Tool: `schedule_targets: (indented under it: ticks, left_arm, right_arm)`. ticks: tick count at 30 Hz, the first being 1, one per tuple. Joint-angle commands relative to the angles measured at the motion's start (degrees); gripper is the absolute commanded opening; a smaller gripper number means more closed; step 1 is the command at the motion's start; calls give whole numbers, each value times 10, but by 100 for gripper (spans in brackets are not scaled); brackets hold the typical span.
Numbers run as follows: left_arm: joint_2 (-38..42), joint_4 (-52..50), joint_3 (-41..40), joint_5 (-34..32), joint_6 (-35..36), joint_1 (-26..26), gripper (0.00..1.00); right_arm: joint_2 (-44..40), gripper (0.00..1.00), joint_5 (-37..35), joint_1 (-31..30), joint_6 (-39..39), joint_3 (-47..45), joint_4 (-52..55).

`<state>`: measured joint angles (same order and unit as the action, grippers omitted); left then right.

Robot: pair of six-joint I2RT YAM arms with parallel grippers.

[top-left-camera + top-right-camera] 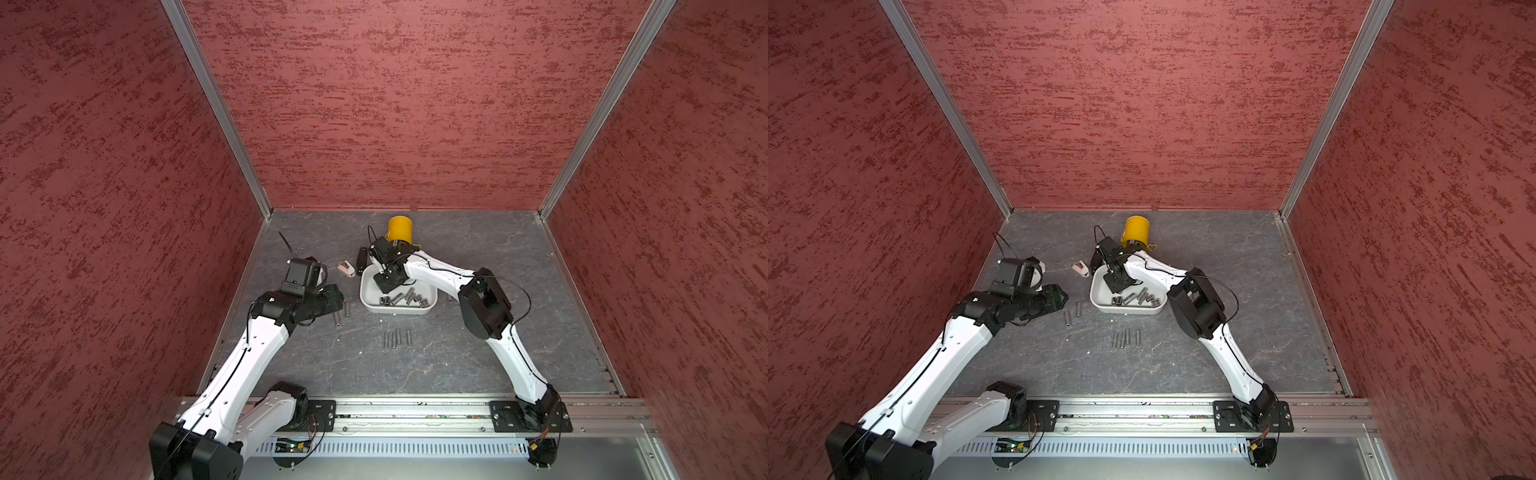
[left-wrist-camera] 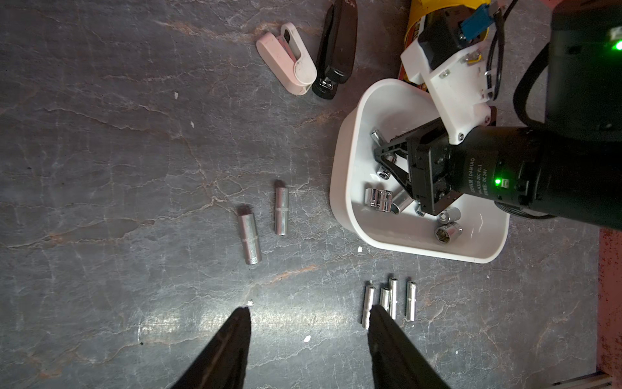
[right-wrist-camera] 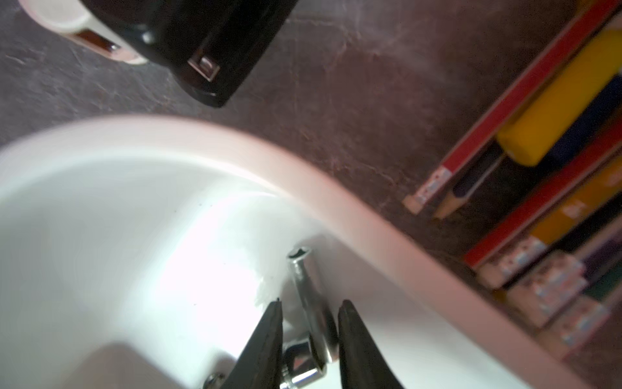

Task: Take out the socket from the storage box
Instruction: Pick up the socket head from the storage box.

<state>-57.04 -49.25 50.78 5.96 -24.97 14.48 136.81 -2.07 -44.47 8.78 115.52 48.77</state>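
Note:
My right gripper will open, shift back and grip the short socket alone point(image 3: 302, 364), because the long socket's end lies against the short socket within its fingers.
The white storage box point(image 1: 399, 311) point(image 1: 1125, 309) point(image 2: 336, 188) sits mid-table with several chrome sockets point(image 1: 405, 299) point(image 2: 378, 198) lying in it. My right gripper point(image 1: 384, 289) point(image 1: 1115, 286) point(image 2: 382, 161) point(image 3: 312, 301) reaches down into the box. Its jaws stand a little apart and astride a long socket point(image 3: 303, 279), with a short socket point(image 3: 299, 363) beside it. One finger touches the long socket and a gap shows at the other. My left gripper point(image 1: 337, 296) point(image 1: 1061, 297) point(image 2: 309, 308) hovers open over bare table to the left of the box, holding nothing.
Two long sockets point(image 2: 249, 235) point(image 1: 340, 313) lie on the table to the left of the box, and a row of several thin ones point(image 2: 390, 299) point(image 1: 397, 337) in front of it. Behind it are a yellow pen cup point(image 1: 400, 228), a black stapler point(image 2: 336, 47), a pink-white gadget point(image 2: 286, 57) and coloured pencils point(image 3: 555, 134).

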Motion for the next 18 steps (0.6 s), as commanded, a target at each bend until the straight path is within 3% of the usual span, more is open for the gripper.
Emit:
schedule_targets:
  ticks: [1, 8, 18]
  left_arm:
    - [0, 7, -4, 1, 7, 4, 59]
    - [-2, 7, -3, 3, 9, 5, 59]
    - [-6, 7, -2, 4, 10, 5, 59]
  right_arm:
    - [-27, 32, -34, -4, 37, -9, 27]
    - [-29, 41, -69, -6, 53, -8, 46]
    - [-27, 45, -49, -6, 91, -12, 87]
